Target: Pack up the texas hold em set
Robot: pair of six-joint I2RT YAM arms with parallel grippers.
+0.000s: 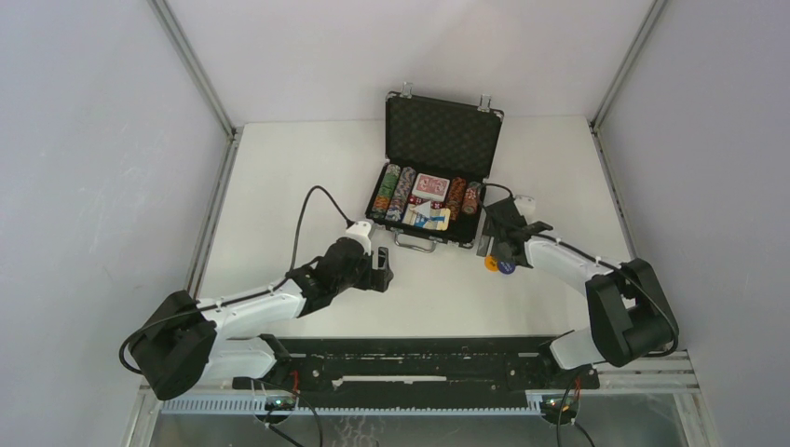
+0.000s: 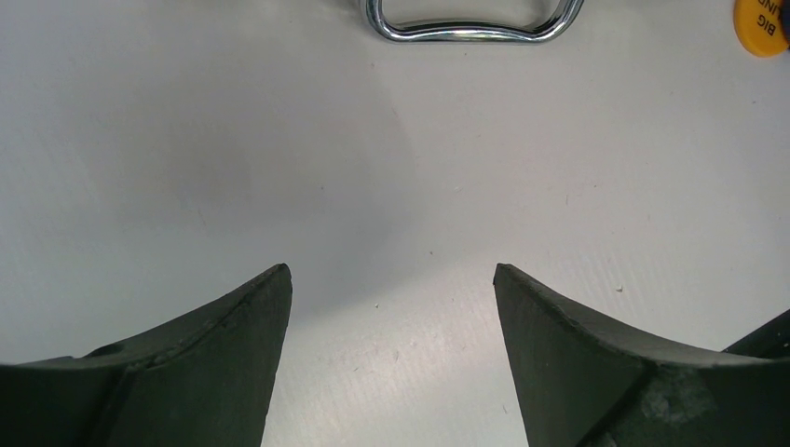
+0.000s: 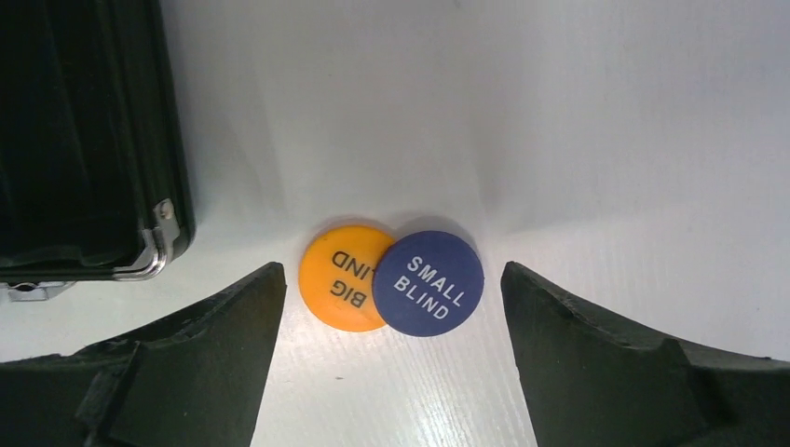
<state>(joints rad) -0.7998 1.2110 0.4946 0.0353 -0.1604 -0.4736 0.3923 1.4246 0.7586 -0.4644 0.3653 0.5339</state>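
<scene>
I can see the blue button overlapping the orange button between my right gripper's fingers, so next I grip the blue button alone (image 3: 429,284) and take it to the briefcase first.
The black briefcase (image 1: 438,135) stands open at the table's middle back, with chip rows (image 1: 393,193), red-backed cards (image 1: 430,186) and a blue card box (image 1: 427,217) inside. Its silver handle (image 1: 415,244) faces me and shows in the left wrist view (image 2: 470,28). An orange BIG BLIND button (image 3: 340,277) lies on the table right of the case, partly under a blue SMALL BLIND button (image 3: 429,282). My right gripper (image 3: 387,307) is open just short of both buttons. My left gripper (image 2: 391,279) is open and empty over bare table, near the handle.
The case's lower right corner (image 3: 158,242) lies close to the left of the right gripper. The orange button shows at the left wrist view's top right edge (image 2: 764,28). White walls enclose the table on three sides.
</scene>
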